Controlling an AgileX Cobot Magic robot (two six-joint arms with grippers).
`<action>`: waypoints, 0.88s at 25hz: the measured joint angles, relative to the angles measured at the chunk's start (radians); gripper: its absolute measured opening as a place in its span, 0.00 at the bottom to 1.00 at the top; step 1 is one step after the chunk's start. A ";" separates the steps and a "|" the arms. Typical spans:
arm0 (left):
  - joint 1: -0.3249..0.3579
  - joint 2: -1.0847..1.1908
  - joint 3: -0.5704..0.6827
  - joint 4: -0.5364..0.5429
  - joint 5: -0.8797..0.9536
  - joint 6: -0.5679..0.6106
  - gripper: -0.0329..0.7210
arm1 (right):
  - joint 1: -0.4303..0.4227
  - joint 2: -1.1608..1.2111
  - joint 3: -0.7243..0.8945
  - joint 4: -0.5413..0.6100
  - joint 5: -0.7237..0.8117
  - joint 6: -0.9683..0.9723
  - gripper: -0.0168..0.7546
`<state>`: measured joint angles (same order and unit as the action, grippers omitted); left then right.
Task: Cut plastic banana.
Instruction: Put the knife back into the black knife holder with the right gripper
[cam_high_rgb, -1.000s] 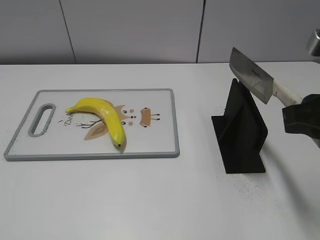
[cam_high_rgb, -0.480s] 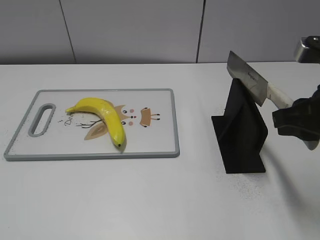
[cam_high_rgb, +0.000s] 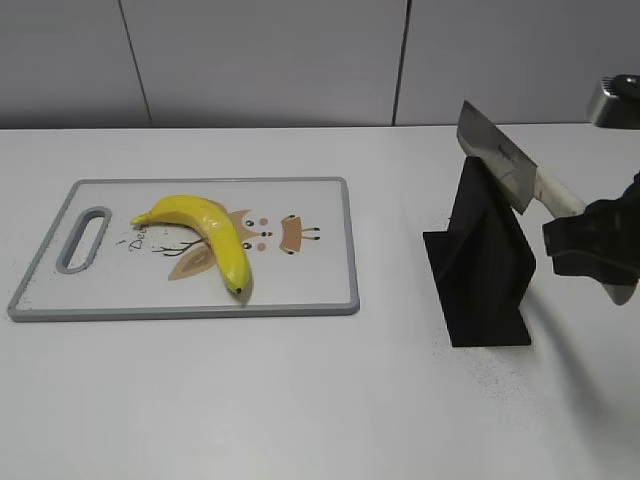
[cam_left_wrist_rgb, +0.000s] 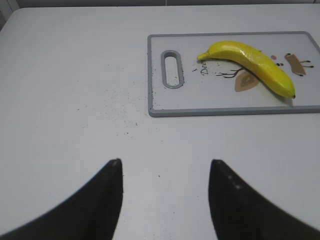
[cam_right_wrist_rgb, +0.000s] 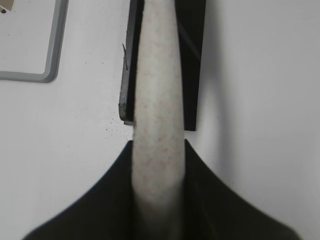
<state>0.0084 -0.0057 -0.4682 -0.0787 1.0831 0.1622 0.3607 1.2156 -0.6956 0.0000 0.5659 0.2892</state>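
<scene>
Next, my right gripper releases the cleaver in the slot of the black knife stand (cam_high_rgb: 505, 208), with its handle sticking out to the front.
The plastic banana (cam_high_rgb: 205, 233) lies whole on the white cutting board (cam_high_rgb: 320, 280), curved, dark tip toward the front; it also shows in the left wrist view (cam_left_wrist_rgb: 250, 62). My right gripper (cam_high_rgb: 590, 245) is shut on the white handle (cam_right_wrist_rgb: 157, 120) of a cleaver (cam_high_rgb: 497, 158), held above the black knife stand (cam_high_rgb: 485, 265) at the right. My left gripper (cam_left_wrist_rgb: 165, 167) is open and empty over bare table, near the board's handle end (cam_left_wrist_rgb: 171, 69); it is out of the exterior view.
The white table (cam_high_rgb: 300, 400) carries only the board and the black stand. Fine dark specks lie on the table left of the board (cam_left_wrist_rgb: 115, 100). A grey panelled wall stands behind the table's far edge.
The right gripper with the cleaver has shifted left and slightly down toward the stand over the second, then hardly moved. The banana and board have not moved.
</scene>
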 joint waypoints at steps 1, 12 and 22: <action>0.000 0.000 0.000 0.000 0.000 0.000 0.75 | 0.000 0.000 0.000 0.005 0.003 0.000 0.24; 0.000 0.000 0.000 0.000 0.000 0.000 0.75 | 0.000 0.003 -0.067 0.025 0.139 -0.002 0.24; 0.000 0.000 0.000 0.000 0.000 0.000 0.75 | 0.031 0.065 -0.112 0.063 0.226 0.016 0.23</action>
<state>0.0084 -0.0057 -0.4682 -0.0787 1.0831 0.1622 0.3920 1.2805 -0.8072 0.0635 0.7916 0.3054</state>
